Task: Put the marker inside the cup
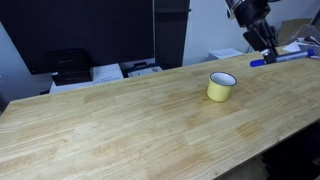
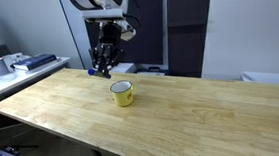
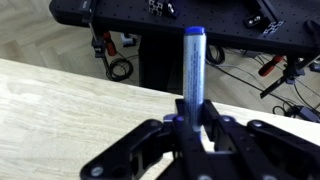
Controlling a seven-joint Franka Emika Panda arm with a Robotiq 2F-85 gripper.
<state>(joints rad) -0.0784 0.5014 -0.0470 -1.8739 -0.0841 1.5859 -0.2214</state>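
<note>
My gripper will release the blue marker inside the yellow cup, leaning (image 1: 228,81) against the cup's rim.
My gripper (image 3: 192,125) is shut on the marker (image 3: 193,65), a blue-capped silver-white stick that points away from the wrist camera, out past the far table edge. In both exterior views the gripper (image 1: 268,42) (image 2: 102,63) hangs in the air above the wooden table, behind and to one side of the cup. The cup (image 1: 221,86) (image 2: 123,92) is a squat yellow mug with a white inside, standing upright on the table. The marker is plain to see in the exterior views. The cup is out of the wrist view.
The wooden table (image 1: 120,125) (image 2: 203,118) is wide. Beyond its far edge stand desks with papers and boxes (image 1: 105,72), and a blue object (image 1: 285,58). In the wrist view cables (image 3: 120,68) lie on the floor under a dark frame.
</note>
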